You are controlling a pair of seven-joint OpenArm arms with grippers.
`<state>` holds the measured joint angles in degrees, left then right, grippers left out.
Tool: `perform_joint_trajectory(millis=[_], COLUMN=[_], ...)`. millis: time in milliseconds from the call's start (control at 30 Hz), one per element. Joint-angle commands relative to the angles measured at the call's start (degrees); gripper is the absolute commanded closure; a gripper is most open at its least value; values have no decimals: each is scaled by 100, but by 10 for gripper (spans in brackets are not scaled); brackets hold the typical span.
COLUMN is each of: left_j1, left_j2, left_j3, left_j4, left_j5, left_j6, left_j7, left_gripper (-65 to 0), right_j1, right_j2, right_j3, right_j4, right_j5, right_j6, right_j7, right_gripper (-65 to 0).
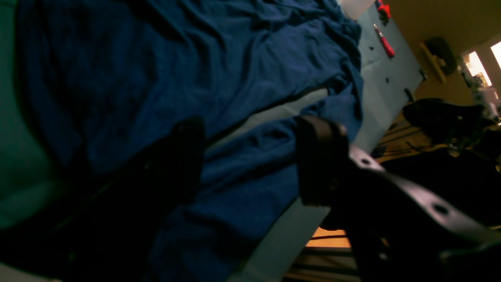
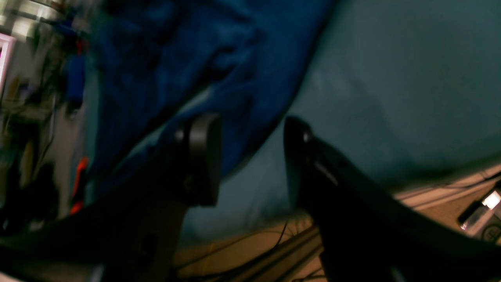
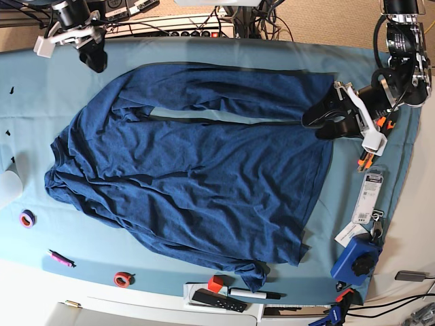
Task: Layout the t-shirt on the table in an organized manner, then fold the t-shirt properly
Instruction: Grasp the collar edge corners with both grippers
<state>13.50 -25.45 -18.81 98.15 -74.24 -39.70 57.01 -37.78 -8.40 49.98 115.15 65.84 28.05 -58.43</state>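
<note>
The long sleeve begins at the t-shirt's near corner (image 3: 128, 82) (image 2: 278, 90), on my right. My right gripper goes there next and closes.
The dark navy t-shirt (image 3: 197, 163) lies spread over the teal table (image 3: 27, 102), wrinkled, with one long sleeve (image 3: 231, 92) stretched along the far side. My left gripper (image 3: 318, 121) is open at the shirt's right edge, near the sleeve end. In the left wrist view its fingers (image 1: 321, 156) straddle navy cloth (image 1: 242, 176) without pinching it. My right gripper (image 3: 94, 60) hangs open above the table's far left, just off the shirt's corner. The right wrist view shows the shirt's edge (image 2: 235, 102) behind the open gripper (image 2: 250, 156).
Along the near edge lie a pink marker (image 3: 60, 258), a purple tape ring (image 3: 27, 219), a red tape ring (image 3: 123, 278), a red block (image 3: 215, 283) and a black remote (image 3: 217, 299). A blue tool (image 3: 357, 261) and tags (image 3: 370, 197) sit at the right. Black cables run behind.
</note>
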Motion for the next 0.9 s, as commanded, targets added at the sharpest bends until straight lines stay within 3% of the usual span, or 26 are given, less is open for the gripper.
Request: perform_joint_trajectory(millis=[0,267,600,867], left_j1=[-26,-13,-13,-15], left_j2=[-90,-90,-90,-90], left_j3=[-35,-35,-35,-35], left_j4=[92,92,92,92], left_j5=[-164,-166,-168,-168], left_j6=[-30,-30,-30,-30], left_j7=[-85,-87,-90,-94], left_gripper=[-354,-354,-354,-354], right_j1=[-33,341,866,1202], right_j2=[46,46,46,46], right_j3=[22,22,-42,-811], right_j4=[98,98,-238,-1032], right_j5=[94,-437,-872,-1158], right_j6=[-13,-531,-627,-463], right_j7=[168,402,487,638], right_gripper=[-258,-258,-258,-258])
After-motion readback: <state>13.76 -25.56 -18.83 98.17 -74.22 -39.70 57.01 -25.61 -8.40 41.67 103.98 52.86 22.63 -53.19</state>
